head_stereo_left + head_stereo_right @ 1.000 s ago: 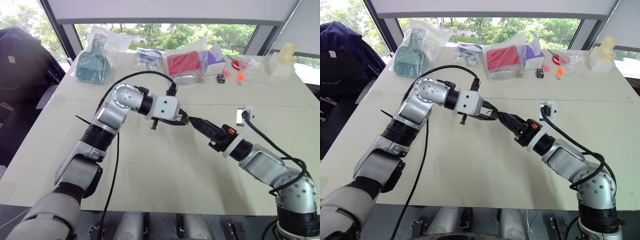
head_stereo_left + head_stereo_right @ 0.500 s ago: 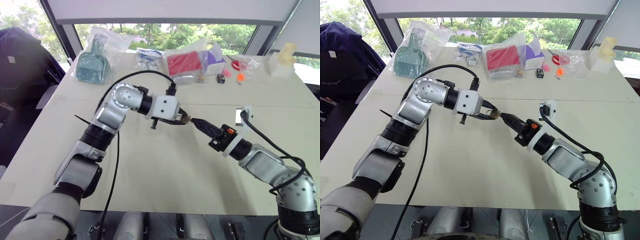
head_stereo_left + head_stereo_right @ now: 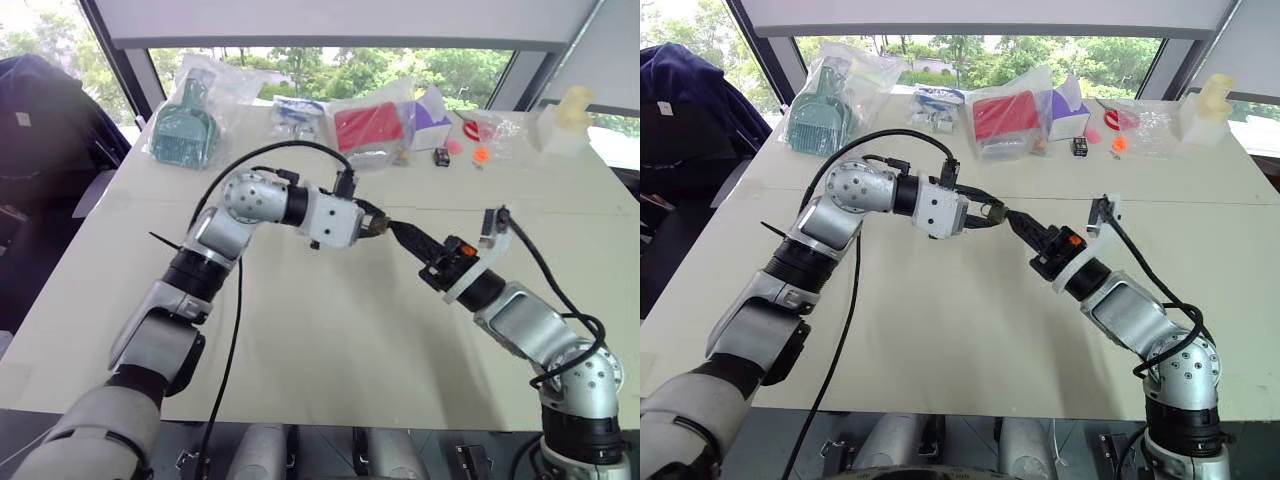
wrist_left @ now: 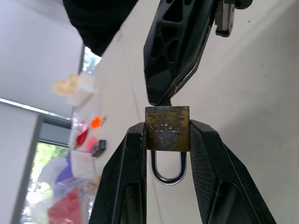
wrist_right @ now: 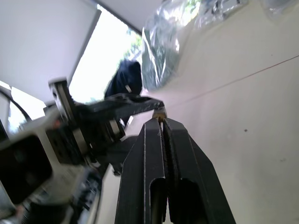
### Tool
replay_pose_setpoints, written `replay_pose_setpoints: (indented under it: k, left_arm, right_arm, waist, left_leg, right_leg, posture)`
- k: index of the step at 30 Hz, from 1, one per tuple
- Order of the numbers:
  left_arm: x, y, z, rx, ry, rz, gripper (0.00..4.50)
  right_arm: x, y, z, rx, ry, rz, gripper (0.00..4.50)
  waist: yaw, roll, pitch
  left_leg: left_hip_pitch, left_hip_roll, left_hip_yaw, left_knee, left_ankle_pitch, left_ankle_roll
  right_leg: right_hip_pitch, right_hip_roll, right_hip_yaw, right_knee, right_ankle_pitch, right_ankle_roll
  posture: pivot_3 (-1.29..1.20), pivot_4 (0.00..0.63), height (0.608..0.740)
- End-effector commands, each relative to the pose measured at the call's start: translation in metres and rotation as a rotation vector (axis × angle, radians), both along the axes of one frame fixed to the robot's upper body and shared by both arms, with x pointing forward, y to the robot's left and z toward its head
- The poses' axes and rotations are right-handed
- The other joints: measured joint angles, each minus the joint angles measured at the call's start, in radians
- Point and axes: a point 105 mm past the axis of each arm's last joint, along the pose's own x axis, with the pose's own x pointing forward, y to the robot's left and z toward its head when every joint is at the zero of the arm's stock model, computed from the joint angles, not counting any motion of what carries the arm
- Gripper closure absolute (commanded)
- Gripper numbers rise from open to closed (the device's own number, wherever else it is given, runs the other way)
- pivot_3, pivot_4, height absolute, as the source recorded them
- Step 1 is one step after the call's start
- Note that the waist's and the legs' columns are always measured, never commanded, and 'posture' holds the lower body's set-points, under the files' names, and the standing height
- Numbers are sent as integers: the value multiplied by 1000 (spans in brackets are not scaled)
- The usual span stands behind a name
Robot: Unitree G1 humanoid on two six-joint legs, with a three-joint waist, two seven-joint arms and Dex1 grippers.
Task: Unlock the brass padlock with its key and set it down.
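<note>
The silver shackle points back between the left gripper's fingers, so after turning the key, the robot's right gripper will take the padlock's body [image 4: 167, 132] and free the left gripper.
My left gripper [image 4: 167, 136] is shut on the brass padlock [image 4: 167, 128], pinching its body between both fingers. The silver shackle [image 4: 167, 171] looks closed and points back toward the wrist. I hold the lock above the middle of the table [image 3: 330, 330]. My right gripper [image 4: 161, 95] comes in from the right with its fingers shut, its tip against the padlock's free end. A short dark stub there is the key [image 4: 173, 99]; the rest of it is hidden in the fingers. In the head views the two grippers, left [image 3: 374, 222] and right [image 3: 393, 229], meet tip to tip.
Bagged items line the table's far edge: a green brush [image 3: 185, 125], a red pack [image 3: 370, 125], a purple box [image 3: 432, 108] and small orange bits [image 3: 480, 155]. A white block [image 3: 560, 120] stands at the far right. Black cables loop off both arms.
My right gripper has closed its fingers at the padlock's end. Both wrists have rolled, turning the lock and the right fingers opposite ways. The hands stay in about the same place.
</note>
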Motion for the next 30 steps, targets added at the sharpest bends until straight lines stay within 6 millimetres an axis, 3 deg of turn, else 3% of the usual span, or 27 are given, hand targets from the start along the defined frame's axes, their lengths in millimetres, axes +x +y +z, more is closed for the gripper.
replay_pose_setpoints:
  k: [1, 7, 13, 16, 21, 27, 30]
  left_arm:
    - [-11, -13, 29, -116, -196, -74, 3827]
    - [-9, -14, 36, -205, -338, -54, 3827]
    - [1, -8, 21, -153, -255, -19, 3827]
    - [4, -7, 20, -143, -247, -10, 3827]
    - [6, -8, 20, -136, -240, -6, 3827]
    - [6, -7, 18, -127, -237, -6, 3827]
    - [6, -6, 18, -126, -236, -5, 3827]
  right_arm:
    - [6, -9, 14, 117, 12, -61, 4456]
    - [7, -4, 15, 208, 67, -76, 4456]
    - [6, -6, 14, 135, 34, -105, 4456]
    - [4, -7, 15, 81, 3, -98, 3661]
    - [0, -5, 16, -15, -44, -67, 1254]
    - [-2, -3, 16, -34, -58, -48, 1254]
    - [-2, -3, 17, -26, -61, -45, 2129]
  waist:
    - [0, 0, 0]
    - [1, 0, 0]
    - [1, 0, 0]
    - [0, 0, 0]
    - [0, 0, 0]
    - [0, 0, 0]
    - [1, 0, 0]
  left_leg:
    - [0, 0, 0, 0, 0, 0]
    - [0, 0, 0, 0, 0, 0]
    - [0, 0, 1, 0, 0, 0]
    - [0, 0, 1, 0, 0, 0]
    - [0, 0, 1, 0, 0, 0]
    - [1, 0, 1, 0, 0, 0]
    - [1, 0, 1, 0, 0, 0]
  right_leg:
    - [0, 0, 0, 0, 0, 0]
    - [0, 0, 0, 0, 0, 0]
    - [0, 2, 0, 0, 0, 1]
    - [0, 2, 0, 0, 0, 1]
    - [1, 2, 0, 0, 0, 1]
    - [1, 2, 0, 0, 0, 1]
    - [1, 2, 0, 0, 0, 1]
  posture:
    - [0, 150, 740]
    - [0, 150, 740]
    - [0, 150, 740]
    - [0, 150, 740]
    - [0, 150, 740]
    - [0, 150, 740]
    - [0, 150, 740]
